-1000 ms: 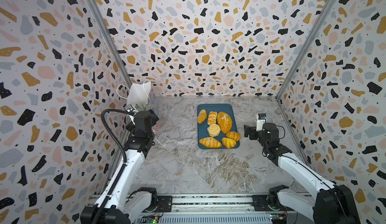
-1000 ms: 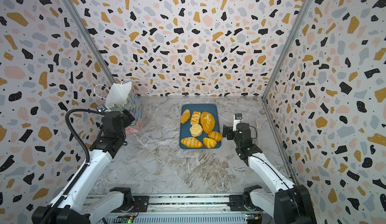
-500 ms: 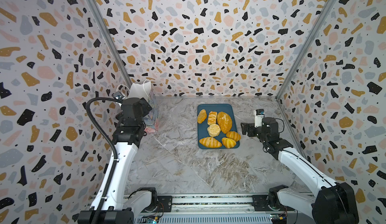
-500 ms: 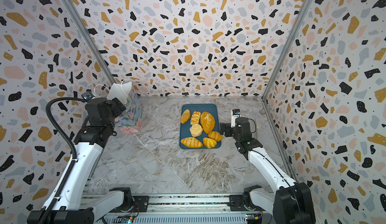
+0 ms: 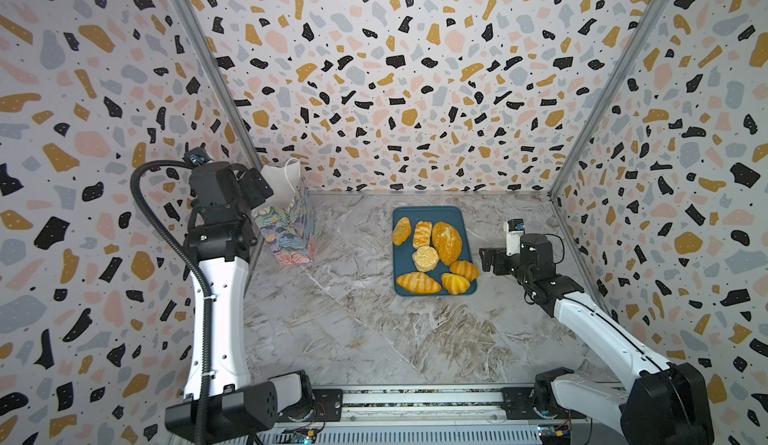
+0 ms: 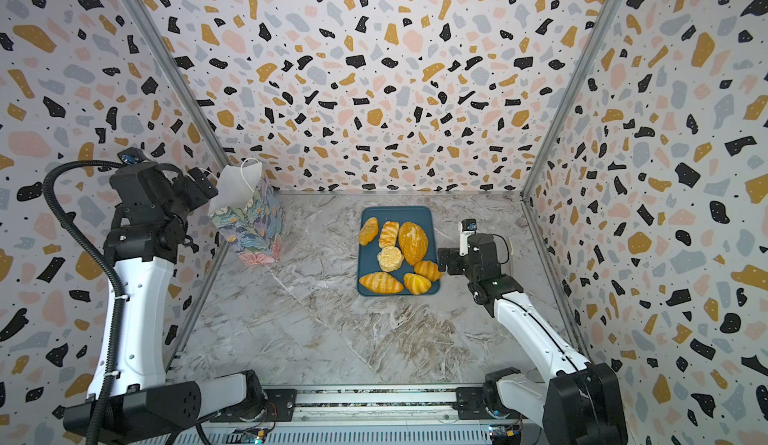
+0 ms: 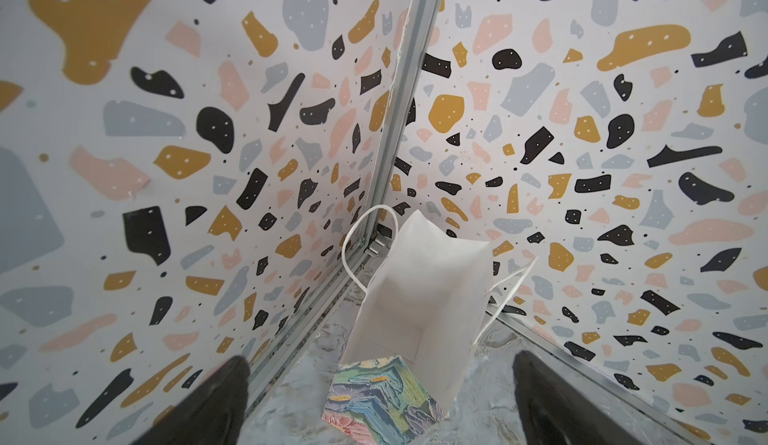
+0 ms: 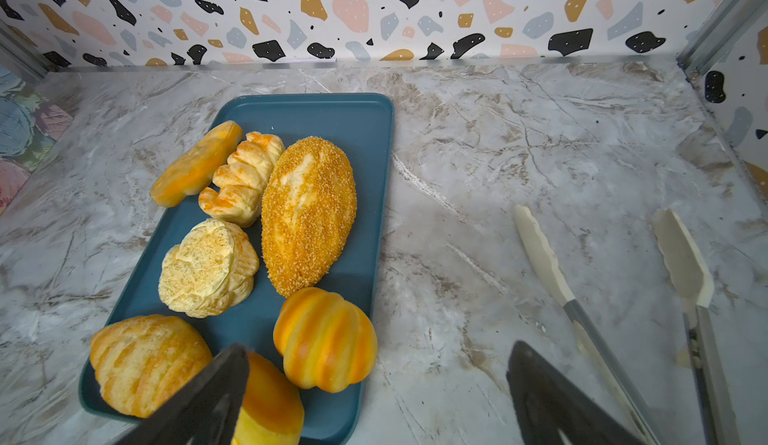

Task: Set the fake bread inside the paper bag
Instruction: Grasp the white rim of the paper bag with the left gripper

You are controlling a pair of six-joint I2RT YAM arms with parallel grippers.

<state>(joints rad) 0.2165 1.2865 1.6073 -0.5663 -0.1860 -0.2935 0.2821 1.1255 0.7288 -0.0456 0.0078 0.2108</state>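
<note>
The paper bag's top edge (image 5: 262, 205) (image 7: 371, 285), beside the handle on the side nearest my left gripper, should be gripped next by my left gripper.
Several pieces of fake bread lie on a dark-blue tray (image 5: 428, 211) (image 6: 397, 211): a seeded loaf (image 5: 446, 242) (image 8: 309, 214), a pale bun (image 8: 208, 268), a ridged roll (image 8: 324, 339) and others. The paper bag (image 5: 286, 231) (image 6: 249, 227) stands in the back left corner, floral outside, its white inside (image 7: 424, 289) facing my left wrist camera. My left gripper (image 5: 257, 185) (image 6: 201, 185) (image 7: 381, 362) hangs raised beside the bag's mouth, open and empty. My right gripper (image 5: 488, 258) (image 6: 444, 261) (image 8: 378, 350) is open, low at the tray's right edge, near the ridged roll.
White-tipped tongs (image 8: 544, 256) lie on the marble table to the right of the tray, close to the right wall. Terrazzo-patterned walls close in the left, back and right sides. Both arm bases sit on a rail at the front edge.
My left arm has risen and swung left and back, uncovering the bag. The right gripper has edged a little toward the tray. Both stay open.
</note>
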